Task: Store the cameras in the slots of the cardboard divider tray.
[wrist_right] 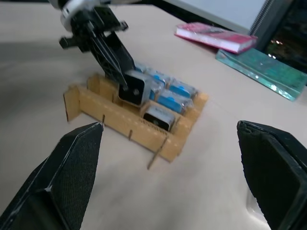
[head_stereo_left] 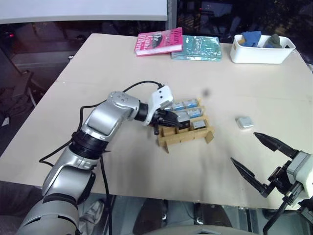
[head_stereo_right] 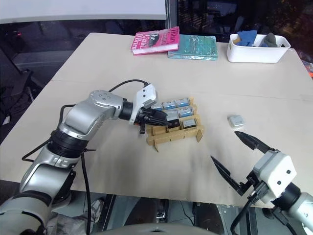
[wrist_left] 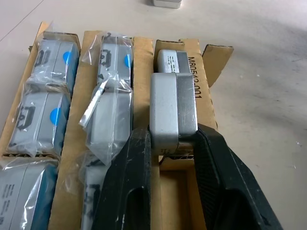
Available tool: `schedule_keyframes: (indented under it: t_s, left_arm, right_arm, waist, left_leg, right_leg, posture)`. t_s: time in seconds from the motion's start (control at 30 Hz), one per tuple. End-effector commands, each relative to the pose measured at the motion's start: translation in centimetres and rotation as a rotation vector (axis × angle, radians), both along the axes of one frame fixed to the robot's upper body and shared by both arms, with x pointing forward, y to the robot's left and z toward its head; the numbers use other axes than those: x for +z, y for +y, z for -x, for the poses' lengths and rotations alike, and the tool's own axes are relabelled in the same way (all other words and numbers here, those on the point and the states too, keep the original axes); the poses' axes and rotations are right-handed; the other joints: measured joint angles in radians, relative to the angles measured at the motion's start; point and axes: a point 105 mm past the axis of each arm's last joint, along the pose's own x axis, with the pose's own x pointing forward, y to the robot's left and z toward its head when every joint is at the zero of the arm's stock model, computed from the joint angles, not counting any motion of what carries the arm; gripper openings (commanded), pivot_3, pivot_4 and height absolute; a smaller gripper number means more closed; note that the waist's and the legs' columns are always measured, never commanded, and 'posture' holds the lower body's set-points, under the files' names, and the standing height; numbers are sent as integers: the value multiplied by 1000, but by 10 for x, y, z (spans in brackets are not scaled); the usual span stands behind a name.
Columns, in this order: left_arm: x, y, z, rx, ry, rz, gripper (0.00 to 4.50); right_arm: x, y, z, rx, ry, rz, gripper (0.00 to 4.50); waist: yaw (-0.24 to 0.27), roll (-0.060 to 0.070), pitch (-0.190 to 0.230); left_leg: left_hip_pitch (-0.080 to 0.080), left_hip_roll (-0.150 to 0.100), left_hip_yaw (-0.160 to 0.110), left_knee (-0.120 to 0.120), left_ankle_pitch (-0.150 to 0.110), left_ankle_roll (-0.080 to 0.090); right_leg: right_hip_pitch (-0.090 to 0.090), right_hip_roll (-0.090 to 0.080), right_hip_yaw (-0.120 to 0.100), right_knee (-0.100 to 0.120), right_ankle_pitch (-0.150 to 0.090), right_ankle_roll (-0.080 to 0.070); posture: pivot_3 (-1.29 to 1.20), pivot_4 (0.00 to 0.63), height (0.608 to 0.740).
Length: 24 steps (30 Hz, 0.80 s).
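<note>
The robot's right gripper will close on the opposite sides of the loose camera (head_stereo_left: pixel 245 122) (wrist_right: pixel 254 207) that lies on the table next to the cardboard divider tray.
The cardboard divider tray (head_stereo_left: pixel 187 136) lies mid-table. Several cameras in clear bags (wrist_left: pixel 45 115) fill its slots, and a bare one (wrist_left: pixel 172 61) sits in the far slot of the nearest row. My left gripper (head_stereo_left: pixel 168 119) is shut on another silver camera (wrist_left: pixel 172 108), holding it tilted just above an empty slot in that row. One loose camera (head_stereo_left: pixel 244 122) rests on the table to the right of the tray. At the front right my right gripper (head_stereo_left: pixel 243 147) hangs open above the table, nothing between its fingers.
A white plastic bin (head_stereo_left: pixel 261 55) with blue and grey cloth stands at the back right. A pink book (head_stereo_left: pixel 159 41) and a teal book (head_stereo_left: pixel 197 47) lie at the back. The table's front edge runs close under my right gripper.
</note>
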Motion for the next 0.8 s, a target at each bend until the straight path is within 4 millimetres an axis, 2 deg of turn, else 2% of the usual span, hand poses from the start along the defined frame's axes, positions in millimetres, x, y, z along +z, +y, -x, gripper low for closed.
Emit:
schedule_keyframes:
  t_s: [0.03,0.37,0.4,0.53,0.63,0.73,0.8]
  left_arm:
    - [3,-8,4,-40,-10,-19,688]
    - [-4,-4,12,-43,31,-64,688]
    - [-3,-3,10,-38,25,-66,1491]
    - [5,-6,1,4,-31,-30,3036]
    - [16,-9,0,18,-51,26,4480]
    - [36,-10,6,19,-59,143,4480]
    - [50,-7,11,19,-74,236,4480]
  right_arm:
    - [7,4,-4,62,-23,10,4450]
    - [3,4,-4,77,-8,21,4450]
    - [3,4,-5,77,-6,21,4500]
    - [-2,3,-8,65,24,24,4500]
    - [-8,3,-13,55,71,18,4500]
    - [-13,-3,-26,5,76,48,4500]
    - [-17,-11,-43,-77,69,59,4500]
  waist:
    - [0,0,0]
    - [1,0,0]
    - [1,0,0]
    - [1,0,0]
    - [3,0,0]
    - [0,0,0]
    - [-3,0,0]
  left_leg:
    - [0,0,0,0,0,0]
    - [-1,0,-1,0,0,0]
    - [-1,0,-1,0,0,0]
    - [0,0,-1,0,0,0]
    - [0,0,-1,1,0,0]
    - [0,0,-1,2,0,0]
    - [0,0,-1,2,0,0]
  right_leg:
    - [0,0,0,0,0,0]
    - [0,0,-1,0,0,0]
    - [0,0,-1,0,0,0]
    - [0,0,0,0,0,0]
    - [0,0,-1,0,0,0]
    - [0,0,-1,1,0,0]
    - [0,0,0,1,0,0]
  posture:
    - [0,150,740]
    - [0,150,740]
    - [0,150,740]
    - [0,150,740]
    - [0,150,740]
    - [0,150,740]
    - [0,150,740]
